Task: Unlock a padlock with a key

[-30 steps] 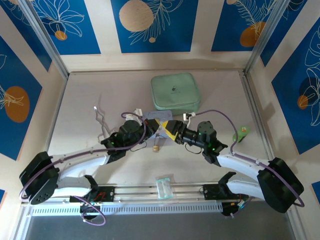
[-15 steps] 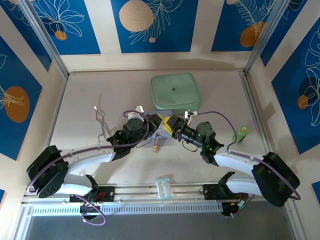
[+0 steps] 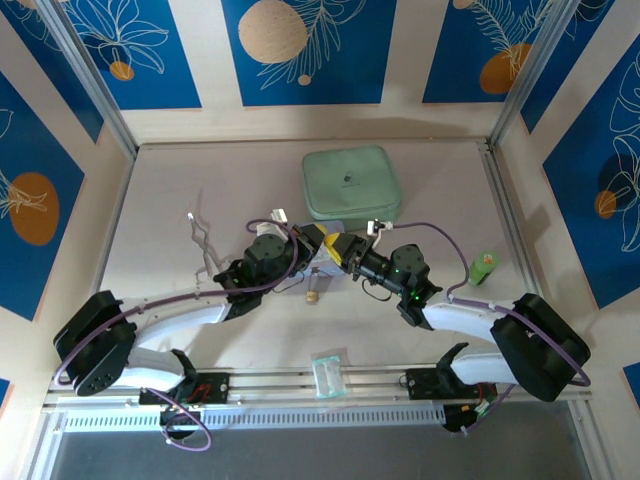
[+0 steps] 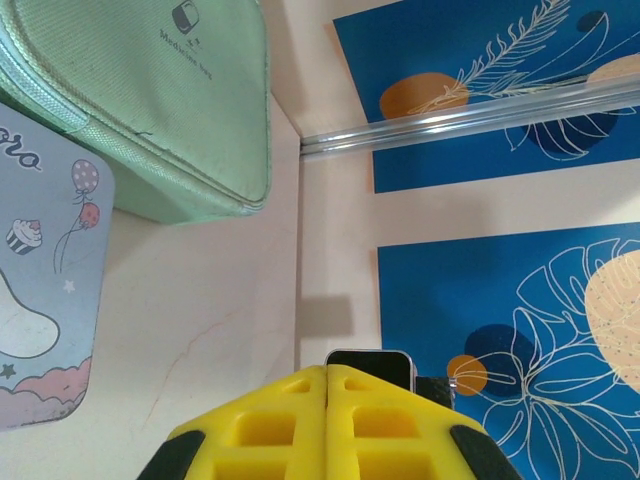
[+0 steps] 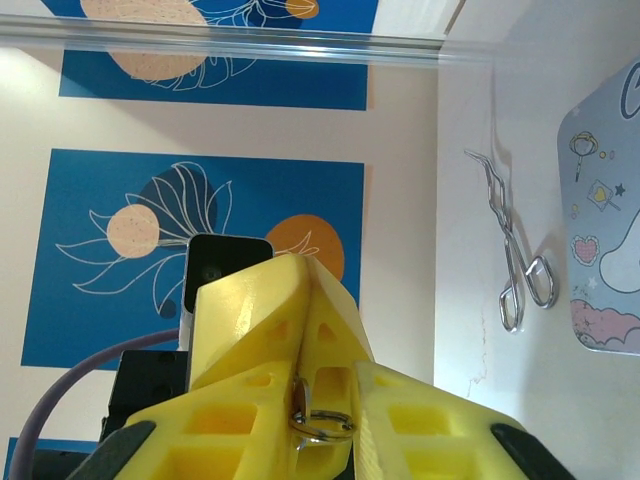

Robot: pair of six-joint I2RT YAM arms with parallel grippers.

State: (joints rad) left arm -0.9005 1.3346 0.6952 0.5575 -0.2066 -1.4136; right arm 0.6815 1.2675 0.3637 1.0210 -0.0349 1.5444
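Note:
Next, my right gripper opens, backs off a little and grabs the key by its ring end [image 5: 325, 426], because its fingers are pressing on my left gripper's yellow fingertips.
Above the pale-blue cartoon tin [image 3: 300, 262], my two grippers meet tip to tip. The left gripper [image 3: 316, 240] is shut, and the key [image 5: 308, 395] with its steel ring [image 5: 325, 425] sticks out from its yellow fingers [image 5: 250, 320]. My right gripper [image 3: 337, 248] has drawn its fingers in against those yellow fingertips. The right gripper's fingers are still a little apart, and the steel ring shows in the gap. In the left wrist view the left gripper [image 4: 327, 372] is pressed shut and the key is hidden. The tiny brass padlock [image 3: 313, 294] lies on the table just in front of the tin.
A mint-green zipped pouch [image 3: 350, 182] lies behind the grippers. Metal tongs [image 3: 203, 245] lie to the left on the table. A small green object [image 3: 484, 268] sits at the right, and a clear little box [image 3: 327, 375] rests on the front rail.
The right gripper has moved in toward the left one, and its jaws have closed from wide apart until they press on the left gripper's yellow fingertips. The left arm shifted slightly right, then held still.

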